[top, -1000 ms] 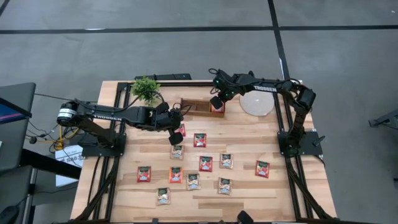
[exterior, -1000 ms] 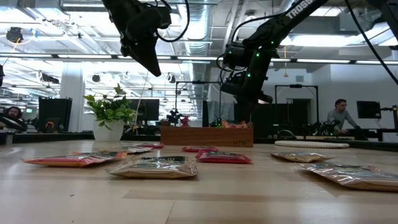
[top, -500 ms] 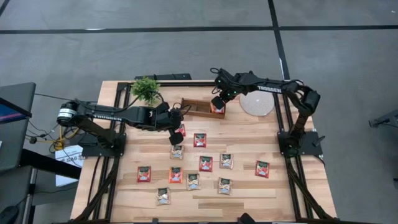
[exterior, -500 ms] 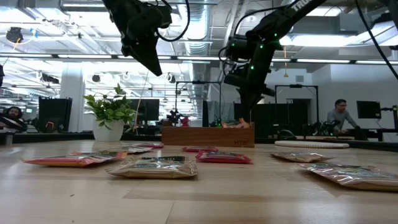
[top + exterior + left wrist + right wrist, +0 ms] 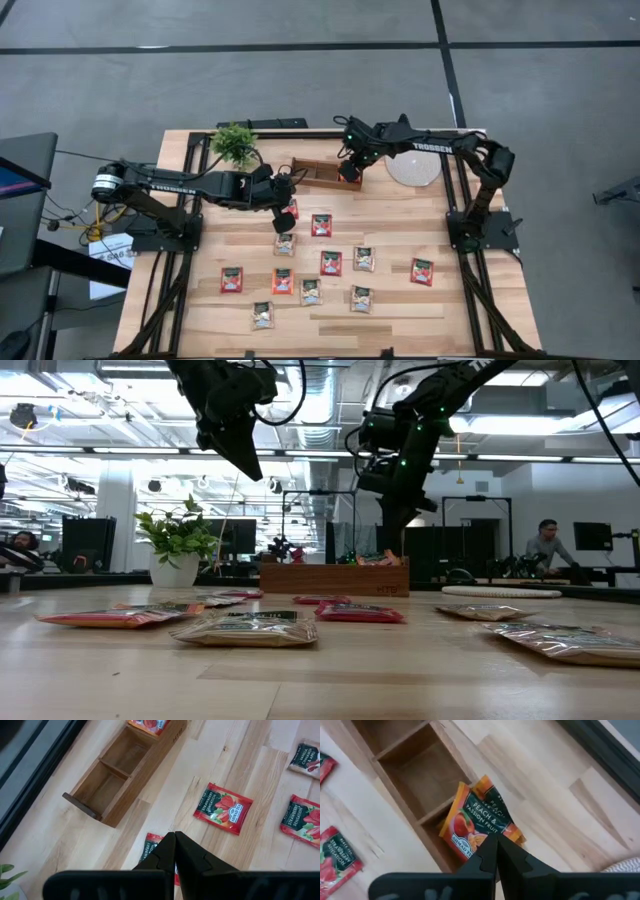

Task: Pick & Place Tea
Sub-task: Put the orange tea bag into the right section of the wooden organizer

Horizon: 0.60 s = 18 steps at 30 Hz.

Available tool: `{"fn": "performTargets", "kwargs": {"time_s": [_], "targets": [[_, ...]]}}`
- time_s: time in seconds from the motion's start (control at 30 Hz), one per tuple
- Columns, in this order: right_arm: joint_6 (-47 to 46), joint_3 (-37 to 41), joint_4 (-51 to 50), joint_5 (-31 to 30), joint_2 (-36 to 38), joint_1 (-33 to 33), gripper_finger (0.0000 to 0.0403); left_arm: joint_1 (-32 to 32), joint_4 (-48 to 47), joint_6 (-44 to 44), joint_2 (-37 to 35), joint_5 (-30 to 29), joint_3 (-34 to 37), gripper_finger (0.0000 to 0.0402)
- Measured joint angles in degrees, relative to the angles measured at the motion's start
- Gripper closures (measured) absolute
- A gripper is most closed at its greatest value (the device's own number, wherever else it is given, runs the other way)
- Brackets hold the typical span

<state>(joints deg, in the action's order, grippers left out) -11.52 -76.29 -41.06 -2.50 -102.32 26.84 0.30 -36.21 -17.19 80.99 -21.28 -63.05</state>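
The orange sachets slant over the rim of the tray's end section, so the robot's right gripper needs to open, line up with the tray and pinch the sachets by their overhanging edge [image 5: 513,832].
Several tea sachets [image 5: 331,262], red, orange and pale, lie flat on the wooden table. Orange sachets [image 5: 480,820] stand slanted in the end compartment of the brown tray [image 5: 318,172]; they stick out above its rim [image 5: 375,558] in the low view. My right gripper [image 5: 496,845] is shut and hovers just above those orange sachets [image 5: 392,525]. My left gripper [image 5: 175,851] is shut and hangs high [image 5: 243,460] over a red sachet [image 5: 151,851] near the tray's left end. Another red sachet [image 5: 223,808] lies beside it.
A potted plant [image 5: 234,143] stands at the table's far left, and a round pale disc [image 5: 413,165] lies right of the tray. The tray's other compartments [image 5: 107,785] hold nothing. Bare wood runs along the near edge and right side. A person [image 5: 545,545] sits in the room beyond.
My right gripper has risen a little above the tray's right end and shifted slightly. The left arm and the sachets on the table have kept still.
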Motion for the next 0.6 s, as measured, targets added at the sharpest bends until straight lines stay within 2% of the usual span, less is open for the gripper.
{"fn": "performTargets", "kwargs": {"time_s": [0.2, 0.5, 0.6], "targets": [[0.6, 0.0, 1.3, -0.4, -0.1, -1.8, 0.0403, 0.0, 0.4, 0.0, 0.0, 0.0, 0.0, 0.0401], [9.0, 0.0, 1.9, -0.4, 1.3, 0.1, 0.0401, 0.0, 0.4, 0.0, 0.0, 0.0, 0.0, 0.0401], [11.6, 0.0, 0.4, 0.0, 1.3, 1.0, 0.0385, 0.0, 0.4, 0.0, 0.0, 0.0, 0.0, 0.0401]]}}
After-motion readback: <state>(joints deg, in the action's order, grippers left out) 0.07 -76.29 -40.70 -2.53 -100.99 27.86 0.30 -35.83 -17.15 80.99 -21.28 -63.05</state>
